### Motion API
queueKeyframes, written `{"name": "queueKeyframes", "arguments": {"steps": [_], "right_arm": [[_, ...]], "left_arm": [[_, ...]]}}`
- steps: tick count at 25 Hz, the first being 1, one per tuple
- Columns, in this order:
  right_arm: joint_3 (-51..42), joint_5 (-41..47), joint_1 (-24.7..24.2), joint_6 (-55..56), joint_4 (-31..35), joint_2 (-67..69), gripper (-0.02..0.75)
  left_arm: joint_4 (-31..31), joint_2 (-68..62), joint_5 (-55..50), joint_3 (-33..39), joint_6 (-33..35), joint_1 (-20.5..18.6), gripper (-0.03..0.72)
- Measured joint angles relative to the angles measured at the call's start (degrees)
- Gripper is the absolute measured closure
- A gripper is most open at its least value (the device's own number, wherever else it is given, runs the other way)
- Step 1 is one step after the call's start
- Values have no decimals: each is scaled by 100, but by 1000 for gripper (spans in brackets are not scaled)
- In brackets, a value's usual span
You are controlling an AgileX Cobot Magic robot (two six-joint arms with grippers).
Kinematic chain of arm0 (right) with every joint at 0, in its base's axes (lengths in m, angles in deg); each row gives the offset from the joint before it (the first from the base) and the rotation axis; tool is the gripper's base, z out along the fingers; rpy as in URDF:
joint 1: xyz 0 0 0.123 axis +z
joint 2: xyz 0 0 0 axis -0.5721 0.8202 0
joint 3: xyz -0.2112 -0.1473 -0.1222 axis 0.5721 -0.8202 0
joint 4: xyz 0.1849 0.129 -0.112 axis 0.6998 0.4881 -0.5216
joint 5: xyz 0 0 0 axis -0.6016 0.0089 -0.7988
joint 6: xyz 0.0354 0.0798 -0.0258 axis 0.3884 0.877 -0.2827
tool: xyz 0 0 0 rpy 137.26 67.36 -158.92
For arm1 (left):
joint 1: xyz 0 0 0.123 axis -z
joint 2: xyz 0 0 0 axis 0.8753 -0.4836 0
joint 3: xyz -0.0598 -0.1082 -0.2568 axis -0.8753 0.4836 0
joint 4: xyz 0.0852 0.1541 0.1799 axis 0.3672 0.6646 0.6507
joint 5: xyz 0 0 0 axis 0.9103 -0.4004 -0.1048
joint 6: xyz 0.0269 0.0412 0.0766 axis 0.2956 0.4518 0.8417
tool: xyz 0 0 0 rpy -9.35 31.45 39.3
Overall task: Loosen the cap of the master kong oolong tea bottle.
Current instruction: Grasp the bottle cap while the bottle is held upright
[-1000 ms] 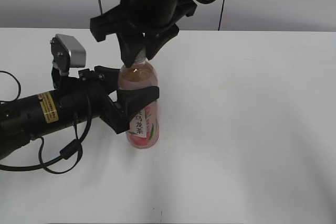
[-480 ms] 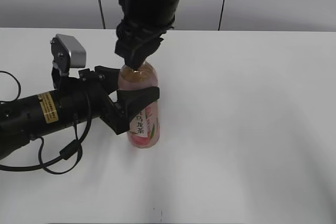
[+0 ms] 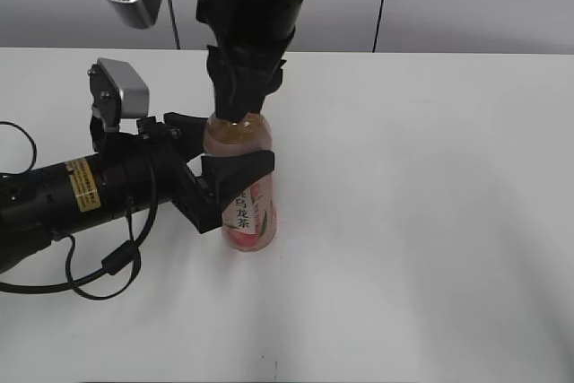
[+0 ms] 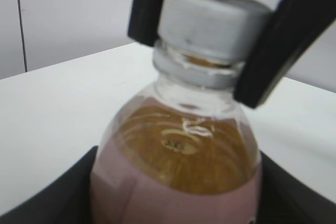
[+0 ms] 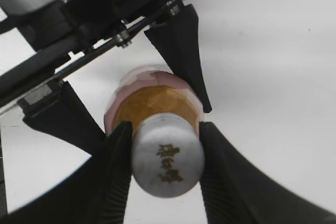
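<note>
The white cap is still on the bottle's neck and my right gripper is twisted, so next I open, lift, turn back, then grip the cap's sides [image 4: 207,27].
The master kong oolong tea bottle [image 3: 242,195] stands upright on the white table, amber tea above a pink peach label. My left gripper [image 3: 215,187] is shut on the bottle's body from the left; the bottle fills the left wrist view [image 4: 173,182]. My right gripper [image 3: 239,105] comes down from above and is shut on the white cap [image 5: 167,164], a finger on each side of it. The cap also shows in the left wrist view [image 4: 210,22] between the two black fingers. In the exterior view the cap is hidden by the fingers.
The white table [image 3: 430,221] stretches to the right and front of the bottle. A black cable [image 3: 108,262] loops on the table under the left arm. A grey wall stands behind the table.
The right gripper has turned about its vertical axis on the cap; its wrist camera swung round to the upper left. The bottle and left gripper stay in place.
</note>
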Motion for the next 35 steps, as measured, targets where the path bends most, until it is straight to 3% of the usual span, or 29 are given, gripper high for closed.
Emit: {"name": "queueKeyframes", "arguments": {"steps": [27, 31, 35], "right_arm": [[11, 5, 57, -2014, -200, 0, 442], [11, 5, 57, -1976, -200, 0, 442], [11, 5, 57, -1258, -233, 0, 442]], "left_arm": [[-6, 5, -144, -46, 0, 30, 221], [-6, 5, -144, -46, 0, 32, 221], [-6, 5, -144, -46, 0, 37, 221]]}}
